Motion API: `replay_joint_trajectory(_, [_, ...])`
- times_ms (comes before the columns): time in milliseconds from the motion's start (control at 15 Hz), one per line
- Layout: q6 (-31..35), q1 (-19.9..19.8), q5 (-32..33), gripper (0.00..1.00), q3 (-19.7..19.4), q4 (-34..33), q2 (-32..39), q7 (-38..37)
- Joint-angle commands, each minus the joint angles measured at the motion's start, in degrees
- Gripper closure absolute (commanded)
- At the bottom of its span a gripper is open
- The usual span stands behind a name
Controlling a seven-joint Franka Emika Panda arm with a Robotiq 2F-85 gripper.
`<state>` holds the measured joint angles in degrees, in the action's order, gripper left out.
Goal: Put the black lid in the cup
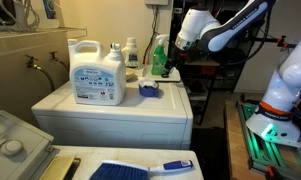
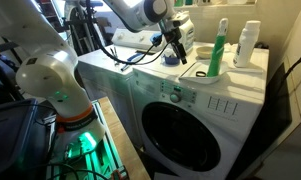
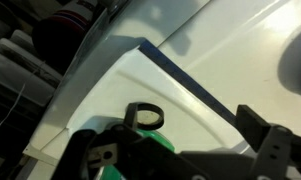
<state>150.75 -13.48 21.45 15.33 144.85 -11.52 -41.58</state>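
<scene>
The black lid's rim (image 1: 165, 75) (image 3: 144, 115), next to the green spray bottle on the washer top, should be grabbed by my gripper next.
The small blue cup (image 1: 148, 89) stands on the white washer top (image 1: 110, 112), to the right of the white detergent jug (image 1: 97, 72). My gripper (image 1: 169, 66) hovers just right of and behind the cup, close over the washer top. In the other exterior view the gripper (image 2: 176, 48) hangs right by the cup (image 2: 170, 61). In the wrist view the black lid (image 3: 145, 116), a black ring with a pale centre, lies by the left fingertip. The gripper (image 3: 190, 113) is open with a wide gap. I cannot tell whether the finger touches the lid. The cup is partly in the wrist view, at the right edge.
A green spray bottle (image 1: 158, 52) and a small white bottle (image 1: 131, 52) stand at the back of the washer top; both show in the other exterior view too, the green one (image 2: 220, 50) and the white one (image 2: 248, 45). A blue brush (image 1: 130, 170) lies on a lower surface in front.
</scene>
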Motion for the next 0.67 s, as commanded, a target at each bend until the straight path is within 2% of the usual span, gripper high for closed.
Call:
replay_joint_trajectory(0, [-5.6,0.0,6.2,0.0,-1.2,-3.6,2.8,-12.6])
replay_joint_trajectory(200, [-11.4,1.4,9.7,0.0,-2.9,-7.5,6.4,-23.0])
replay_joint_trajectory(333, [-15.6,3.5,7.7,0.0,-4.6,-9.9,8.9,-27.0])
replay_joint_trajectory(533, [-18.1,6.7,-1.4,0.0,-8.0,-12.9,12.0,-26.4])
replay_joint_trajectory(600, [-16.1,7.5,2.8,0.0,-8.6,-10.3,9.4,-25.9])
